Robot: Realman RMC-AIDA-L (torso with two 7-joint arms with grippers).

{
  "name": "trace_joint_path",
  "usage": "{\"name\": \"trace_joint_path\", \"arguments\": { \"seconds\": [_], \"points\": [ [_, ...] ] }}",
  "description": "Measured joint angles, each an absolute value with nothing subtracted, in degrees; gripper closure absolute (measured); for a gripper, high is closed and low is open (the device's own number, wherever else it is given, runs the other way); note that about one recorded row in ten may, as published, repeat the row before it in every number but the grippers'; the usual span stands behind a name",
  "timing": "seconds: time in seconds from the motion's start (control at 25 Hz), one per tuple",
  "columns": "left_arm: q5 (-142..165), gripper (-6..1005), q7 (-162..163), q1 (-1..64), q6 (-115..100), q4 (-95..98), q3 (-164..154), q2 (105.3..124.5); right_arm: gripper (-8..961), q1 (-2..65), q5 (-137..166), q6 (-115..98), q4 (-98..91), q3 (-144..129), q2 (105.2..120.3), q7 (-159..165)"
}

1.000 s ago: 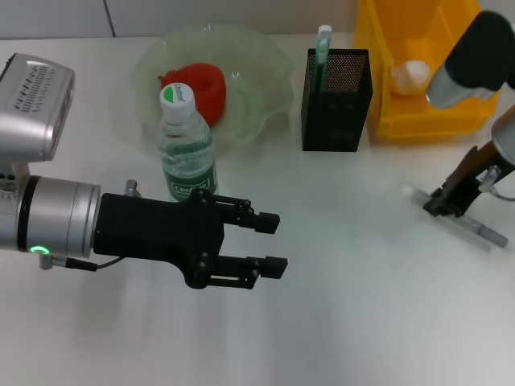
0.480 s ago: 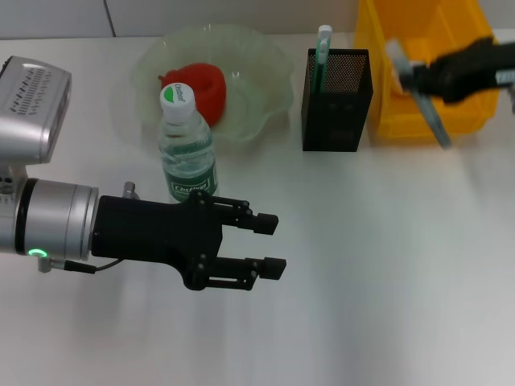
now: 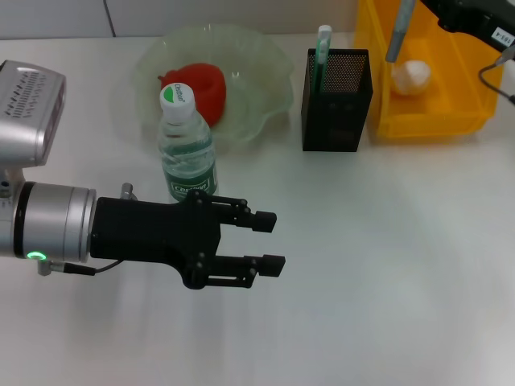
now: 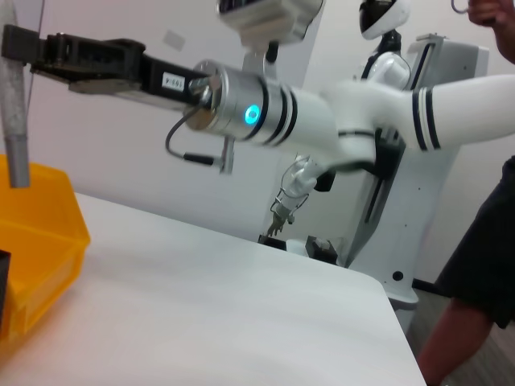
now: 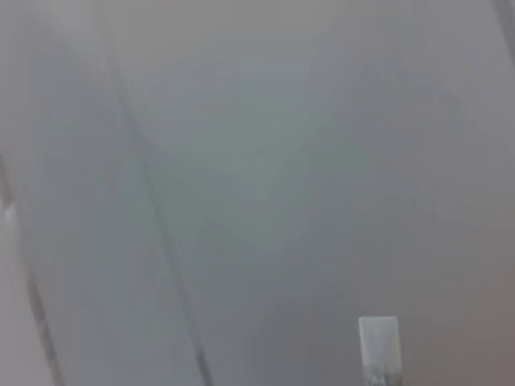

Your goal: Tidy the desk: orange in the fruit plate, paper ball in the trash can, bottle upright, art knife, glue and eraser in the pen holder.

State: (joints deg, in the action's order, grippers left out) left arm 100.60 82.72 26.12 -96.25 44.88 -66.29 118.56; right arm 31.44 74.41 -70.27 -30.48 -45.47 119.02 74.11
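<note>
My right gripper should release the grey art knife in the pen holder's front corner (image 3: 363, 87), which is beside the yellow bin.
My right gripper (image 3: 441, 10) is at the far right, above the yellow bin (image 3: 463, 112), shut on the grey art knife (image 3: 400, 32), which hangs down from it. The left wrist view shows that gripper (image 4: 36, 52) and the knife (image 4: 12, 121) from farther off. The black mesh pen holder (image 3: 336, 100) holds a green and white stick (image 3: 323, 44). A white paper ball (image 3: 411, 75) lies in the yellow bin. The bottle (image 3: 185, 145) stands upright. A red fruit (image 3: 205, 87) lies in the green glass plate (image 3: 269, 72). My left gripper (image 3: 272, 240) is open and empty over the table. No eraser shows.
The yellow bin stands just right of the pen holder. The bottle stands close behind my left gripper, in front of the plate. A person and another white robot (image 4: 378, 96) stand beyond the table's far edge in the left wrist view.
My right gripper has lifted the art knife off the table at the right and carried it up and back, over the yellow bin. The left arm has barely moved.
</note>
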Motion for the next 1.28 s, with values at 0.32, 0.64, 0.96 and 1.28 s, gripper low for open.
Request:
{"name": "trace_joint_path", "arguments": {
  "seconds": [0.32, 0.64, 0.96, 1.28],
  "points": [
    [99.0, 406, 80.2, 25.9, -96.3, 43.0, -65.9, 118.53, 820, 33.7, 68.0, -69.9, -21.4, -44.6, 119.17, 68.7],
    [99.0, 406, 80.1, 25.8, -96.2, 42.9, -65.7, 118.48, 821, 35.5, 67.9, -68.0, -19.6, -45.2, 119.18, 70.0],
    [99.0, 406, 79.6, 25.9, -95.8, 43.0, -65.6, 118.5, 821, 37.6, 68.3, -65.1, -18.4, -45.6, 119.28, 70.3],
    [98.6, 406, 79.6, 26.3, -95.1, 42.8, -65.6, 118.63, 821, 40.1, 68.3, -62.1, -15.8, -45.6, 119.4, 70.0]
  ]
}}
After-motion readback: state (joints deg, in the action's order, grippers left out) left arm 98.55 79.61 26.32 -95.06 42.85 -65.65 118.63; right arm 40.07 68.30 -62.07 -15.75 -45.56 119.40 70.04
